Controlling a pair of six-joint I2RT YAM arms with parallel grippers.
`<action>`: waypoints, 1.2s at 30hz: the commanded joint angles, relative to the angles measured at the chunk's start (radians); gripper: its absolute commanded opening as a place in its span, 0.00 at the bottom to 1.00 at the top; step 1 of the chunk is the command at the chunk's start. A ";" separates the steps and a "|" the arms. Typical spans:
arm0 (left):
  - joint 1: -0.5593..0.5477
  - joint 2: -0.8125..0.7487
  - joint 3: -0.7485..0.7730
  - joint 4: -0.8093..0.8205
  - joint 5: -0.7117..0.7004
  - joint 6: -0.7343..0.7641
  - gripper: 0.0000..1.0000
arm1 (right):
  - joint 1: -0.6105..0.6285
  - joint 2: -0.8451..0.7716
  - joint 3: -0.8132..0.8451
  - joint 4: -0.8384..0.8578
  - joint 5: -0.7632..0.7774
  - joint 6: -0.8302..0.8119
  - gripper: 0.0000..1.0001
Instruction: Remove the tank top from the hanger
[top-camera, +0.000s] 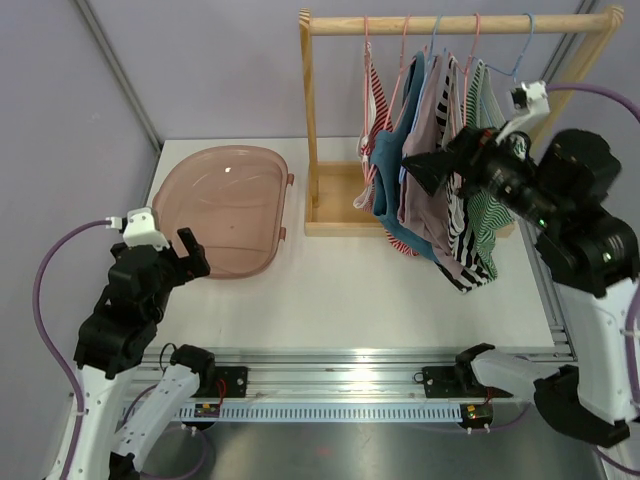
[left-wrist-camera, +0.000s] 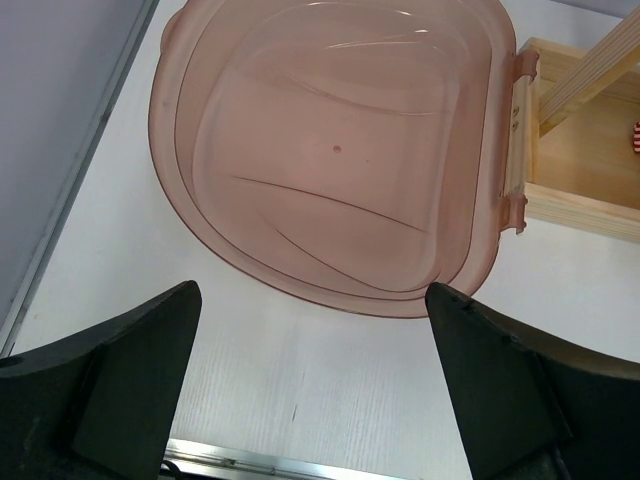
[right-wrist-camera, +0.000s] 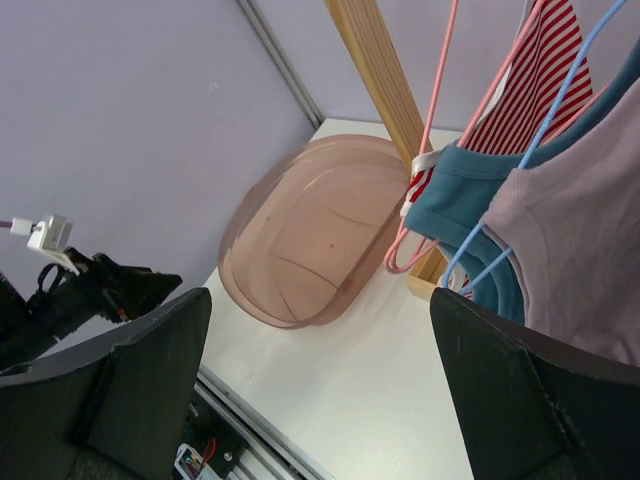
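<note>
My right gripper is to close next on the near arm (top-camera: 365, 88) (right-wrist-camera: 441, 72) of the red-striped top's pink hanger, just under the hanger's hook.
Several tank tops hang on hangers from the wooden rack (top-camera: 460, 24): a red-striped one (top-camera: 375, 110), a teal one (top-camera: 395, 170), a mauve one (top-camera: 428, 105), a black-and-white striped one (top-camera: 462, 255) and a green-striped one (top-camera: 490, 215). My right gripper (top-camera: 412, 172) is raised in front of the mauve and teal tops, open and holding nothing. In the right wrist view the teal top (right-wrist-camera: 470, 190) and mauve top (right-wrist-camera: 580, 230) sit just right of the open gripper (right-wrist-camera: 320, 330), on pink (right-wrist-camera: 440, 90) and blue (right-wrist-camera: 540, 130) hangers. My left gripper (top-camera: 192, 255) is open and empty, low at the left.
A translucent pink basin (top-camera: 225, 205) lies on the white table left of the rack, just beyond the left gripper (left-wrist-camera: 312, 300). The rack's wooden base tray (top-camera: 335, 205) and left post (top-camera: 310, 110) stand between basin and clothes. A metal rail (top-camera: 350, 380) runs along the near edge.
</note>
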 joint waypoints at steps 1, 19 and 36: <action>-0.004 0.020 0.008 0.047 0.003 -0.008 0.99 | 0.015 0.142 0.094 0.042 -0.037 0.047 0.99; -0.004 0.009 -0.123 0.116 0.040 -0.045 0.99 | 0.245 0.723 0.677 -0.174 0.694 -0.152 0.81; -0.004 -0.008 -0.146 0.137 0.092 -0.036 0.99 | 0.245 0.878 0.743 -0.125 0.752 -0.223 0.25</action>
